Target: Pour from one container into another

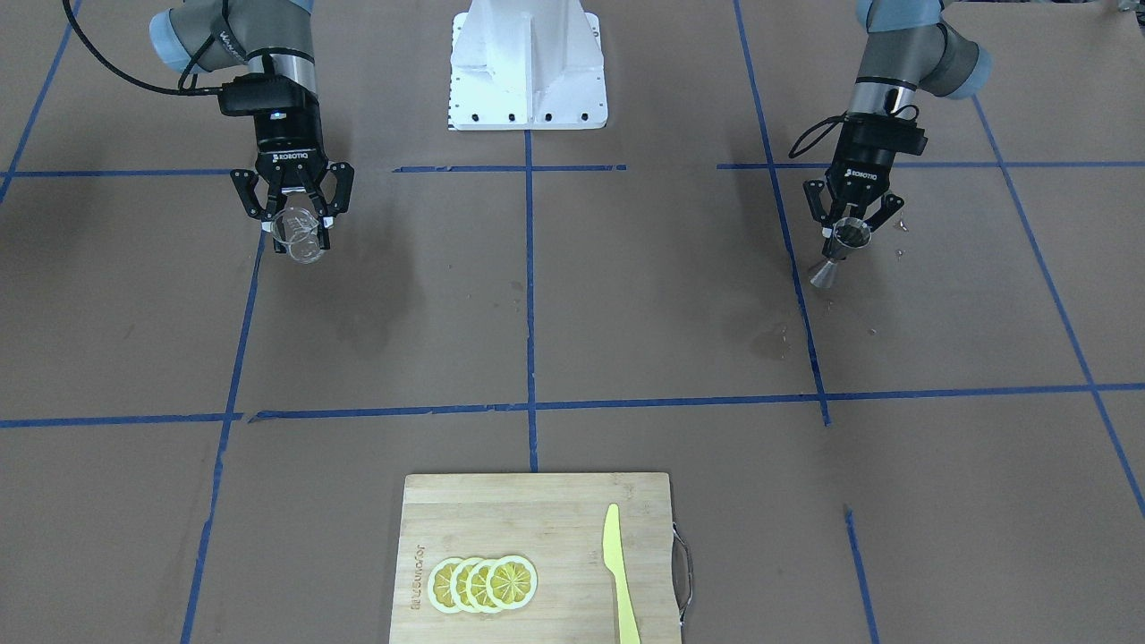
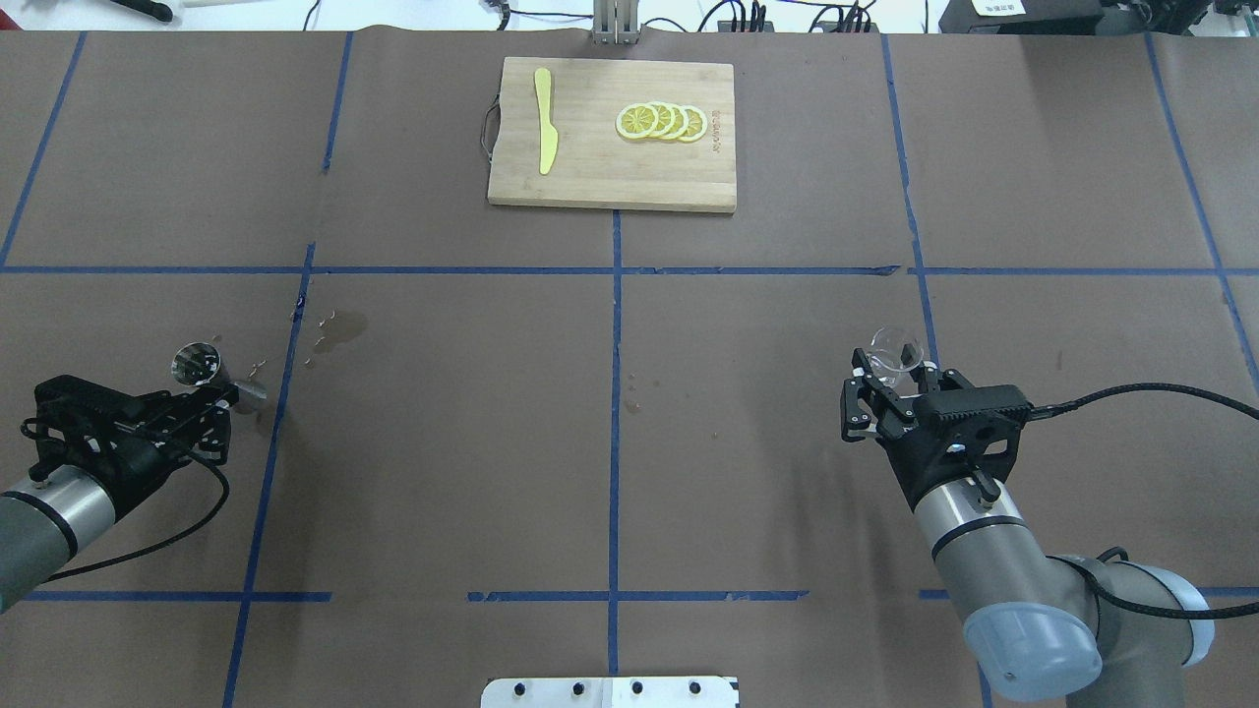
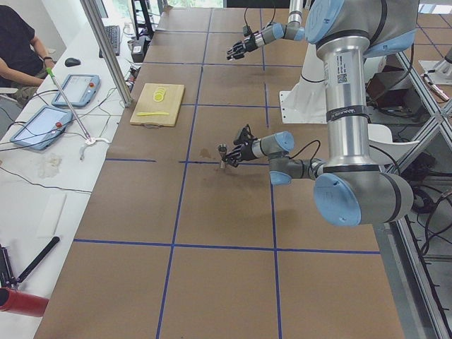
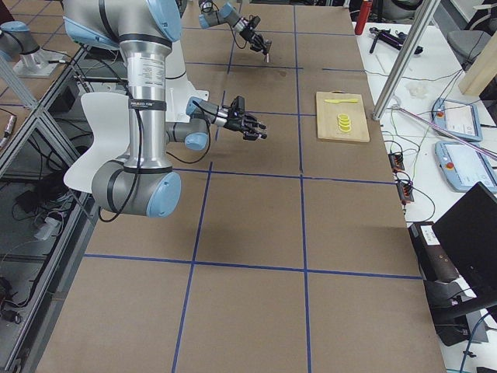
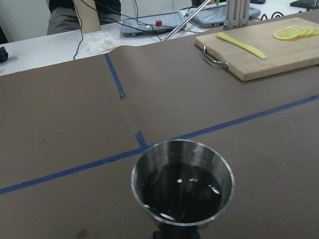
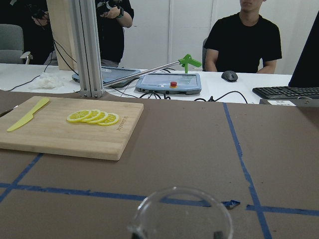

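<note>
My left gripper has the steel jigger. Next, I put it down on the paper (image 1: 832, 273) between the blue tape line and the small wet spots.
The small clear glass (image 1: 301, 238) hangs above the table in my right gripper (image 1: 298, 224), which is shut on it; overhead the glass (image 2: 896, 351) pokes out past the fingers. Only its rim (image 6: 182, 211) shows in the right wrist view, and it looks empty. The steel hourglass jigger (image 1: 841, 250) is held upright above the table's other side, and my left gripper (image 1: 852, 231) is shut on it near the waist. In the left wrist view the jigger's upper cup (image 5: 182, 181) holds a dark, glinting liquid. The two containers are far apart.
A wooden cutting board (image 2: 610, 187) with lemon slices (image 2: 661, 121) and a yellow plastic knife (image 2: 544, 133) lies at the far middle edge. Wet spots (image 2: 339, 329) mark the paper near the jigger. The white robot base (image 1: 528, 67) sits between the arms.
</note>
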Controlling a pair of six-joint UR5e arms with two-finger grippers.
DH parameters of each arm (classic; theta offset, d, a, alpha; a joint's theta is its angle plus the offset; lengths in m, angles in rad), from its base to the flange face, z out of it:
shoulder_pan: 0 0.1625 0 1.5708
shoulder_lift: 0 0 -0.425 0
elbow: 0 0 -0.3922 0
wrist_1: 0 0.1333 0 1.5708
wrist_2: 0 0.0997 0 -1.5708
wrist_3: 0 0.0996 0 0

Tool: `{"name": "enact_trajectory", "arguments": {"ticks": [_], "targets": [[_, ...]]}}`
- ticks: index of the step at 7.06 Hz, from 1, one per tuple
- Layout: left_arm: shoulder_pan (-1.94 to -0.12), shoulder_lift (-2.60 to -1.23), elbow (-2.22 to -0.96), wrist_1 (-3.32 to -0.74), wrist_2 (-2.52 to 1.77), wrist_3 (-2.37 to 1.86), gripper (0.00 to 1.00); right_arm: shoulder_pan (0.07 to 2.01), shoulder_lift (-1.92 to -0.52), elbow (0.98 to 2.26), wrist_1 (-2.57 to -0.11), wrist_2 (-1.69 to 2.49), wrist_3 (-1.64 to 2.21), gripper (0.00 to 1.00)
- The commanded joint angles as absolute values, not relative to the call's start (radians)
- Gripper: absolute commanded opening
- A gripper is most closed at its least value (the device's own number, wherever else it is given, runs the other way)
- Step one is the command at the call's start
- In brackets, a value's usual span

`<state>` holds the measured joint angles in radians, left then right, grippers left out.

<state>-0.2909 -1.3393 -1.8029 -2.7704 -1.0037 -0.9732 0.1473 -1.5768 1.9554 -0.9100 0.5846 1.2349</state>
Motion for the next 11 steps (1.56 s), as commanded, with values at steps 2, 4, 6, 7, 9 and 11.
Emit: {"name": "enact_trajectory", "arguments": {"ticks": [2,4,6,7,9,11], "targets": [[-0.296,-1.27,-1.801,-2.818,-1.042,-1.052,0.0,0.147,-1.575,1.948,-0.91,0.584,1.235,0.0],[-0.296,-1.267,-1.789,-2.819,-1.043,-1.058,0.0,0.147,-1.575,1.948,-0.91,0.584,1.235,0.0],[-0.296,-1.267,-1.787,-2.819,-1.081,-1.107,0.0,0.147,-1.575,1.948,-0.91,0.584,1.235,0.0],[-0.296,-1.267,-1.784,-2.819,-1.081,-1.111,0.0,0.147,-1.574,1.948,-0.91,0.584,1.235,0.0],[-0.296,-1.269,-1.781,-2.819,-1.081,-1.111,0.0,0.146,-1.572,1.948,-0.91,0.583,1.235,0.0],[-0.296,-1.269,-1.782,-2.819,-1.078,-1.114,0.0,0.146,-1.572,1.948,-0.91,0.583,1.235,0.0]]}}
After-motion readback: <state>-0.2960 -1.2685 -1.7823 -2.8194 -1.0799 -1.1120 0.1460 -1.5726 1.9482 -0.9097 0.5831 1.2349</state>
